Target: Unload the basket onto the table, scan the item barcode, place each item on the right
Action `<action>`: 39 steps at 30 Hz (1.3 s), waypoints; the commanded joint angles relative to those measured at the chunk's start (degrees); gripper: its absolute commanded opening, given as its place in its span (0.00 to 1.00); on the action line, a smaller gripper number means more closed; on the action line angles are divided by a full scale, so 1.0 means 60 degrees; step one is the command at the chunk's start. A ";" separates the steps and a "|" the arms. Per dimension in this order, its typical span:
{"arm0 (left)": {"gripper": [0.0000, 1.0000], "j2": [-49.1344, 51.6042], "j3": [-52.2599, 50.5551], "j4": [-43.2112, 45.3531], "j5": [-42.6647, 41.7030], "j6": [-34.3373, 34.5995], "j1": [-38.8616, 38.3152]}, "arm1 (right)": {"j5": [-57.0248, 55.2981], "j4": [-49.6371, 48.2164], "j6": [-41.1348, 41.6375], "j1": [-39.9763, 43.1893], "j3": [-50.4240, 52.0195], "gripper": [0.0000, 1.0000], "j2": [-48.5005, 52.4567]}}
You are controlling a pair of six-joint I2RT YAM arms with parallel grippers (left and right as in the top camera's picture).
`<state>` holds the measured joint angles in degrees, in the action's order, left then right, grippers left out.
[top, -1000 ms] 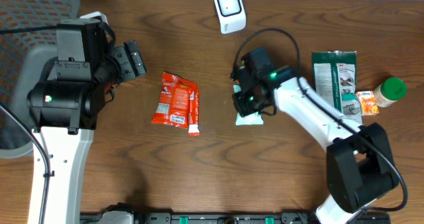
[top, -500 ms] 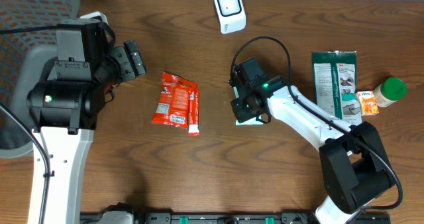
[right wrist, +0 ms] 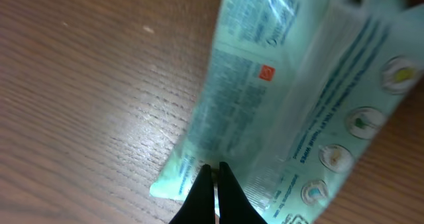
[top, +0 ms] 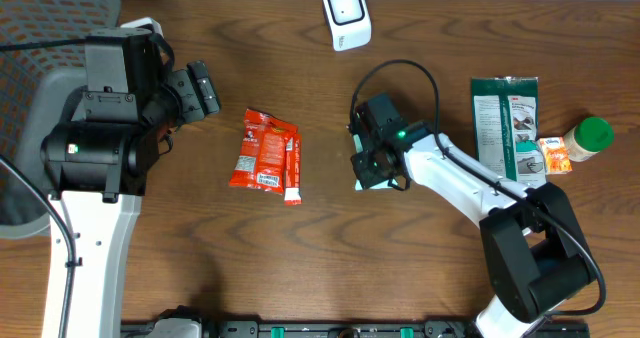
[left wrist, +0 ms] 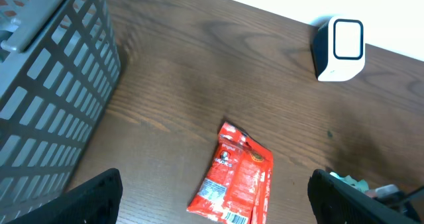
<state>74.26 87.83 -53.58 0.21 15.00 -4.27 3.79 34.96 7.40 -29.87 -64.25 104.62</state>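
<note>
The mint-green wipes packet lies flat under my right gripper's shut fingertips; next I back off, open, then pinch its side with the round icons (right wrist: 350, 140).
A mint-green wipes packet (right wrist: 291, 85) lies on the wooden table, mostly hidden under my right gripper (top: 375, 158) in the overhead view, with only its lower edge (top: 378, 182) showing. In the right wrist view the right gripper (right wrist: 213, 171) is shut, its empty black fingertips over the packet's near end. The white barcode scanner (top: 346, 15) stands at the table's far edge, also seen as the scanner (left wrist: 341, 48). A red snack packet (top: 266, 153) lies left of centre. My left gripper (top: 200, 88) hovers open at the left, apart from the red packet (left wrist: 235, 181).
A grey mesh basket (left wrist: 46, 85) stands at the far left. At the right lie a dark green pouch (top: 505, 118), a small orange sachet (top: 553, 156) and a bottle with a green cap (top: 585, 138).
My right gripper has moved down over the wipes packet and is shut without having gripped it. The left arm has not moved.
</note>
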 commanded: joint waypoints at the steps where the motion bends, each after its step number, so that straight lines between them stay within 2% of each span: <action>1: 0.90 0.0018 0.0044 0.0004 0.0080 0.0018 0.0033 | -0.0102 -0.0295 0.0182 -0.0040 0.0532 0.01 -0.0055; 7: 0.90 0.0018 0.0044 0.0000 0.0080 0.0018 0.0033 | 0.0492 -0.0685 0.0470 -0.0036 0.0783 0.01 -0.0091; 12: 0.90 0.0018 0.0044 0.0004 0.0080 0.0018 0.0033 | 0.0492 -0.0382 0.0455 0.0124 0.0106 0.02 -0.0594; 14: 0.90 0.0018 0.0044 0.0000 0.0080 0.0018 0.0033 | 0.0488 -0.0288 0.0415 0.0222 -0.0215 0.05 -0.0936; 15: 0.90 0.0018 0.0044 0.0004 0.0080 0.0018 0.0033 | 0.0481 -0.0270 0.0331 0.0291 -0.0353 0.11 -0.1162; 16: 0.90 0.0018 0.0044 0.0004 0.0080 0.0018 0.0033 | 0.0484 -0.0262 0.0321 0.0372 -0.0459 0.23 -0.1373; 17: 0.90 0.0018 0.0044 0.0000 0.0080 0.0018 0.0033 | 0.0484 -0.0248 0.0324 0.0452 -0.0532 0.27 -0.1563; 19: 0.90 0.0018 0.0044 0.0004 0.0080 0.0018 0.0033 | 0.0535 -0.0208 0.0342 0.0670 -0.0576 0.29 -0.1927; 23: 0.90 0.0018 0.0044 0.0004 0.0080 0.0018 0.0033 | 0.0809 0.0109 0.0364 0.1184 -0.0576 0.46 -0.2149; 28: 0.90 0.0018 0.0044 0.0004 0.0080 0.0018 0.0033 | 0.1942 0.0466 -0.0047 0.1800 -0.0572 0.62 -0.1745; 29: 0.90 0.0018 0.0044 0.0004 0.0080 0.0018 0.0033 | 0.2208 0.0466 -0.0149 0.1887 -0.0572 0.62 -0.1585; 32: 0.90 0.0018 0.0044 0.0004 0.0080 0.0018 0.0033 | 0.2193 0.0448 -0.0149 0.2004 -0.0572 0.52 -0.1126; 39: 0.90 0.0018 0.0044 0.0004 0.0080 0.0018 0.0033 | 0.2200 0.0084 -0.0138 0.2073 -0.0572 0.48 0.0146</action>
<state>74.26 87.83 -53.58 0.19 15.03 -4.27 15.77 36.23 7.18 -17.80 -67.66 102.54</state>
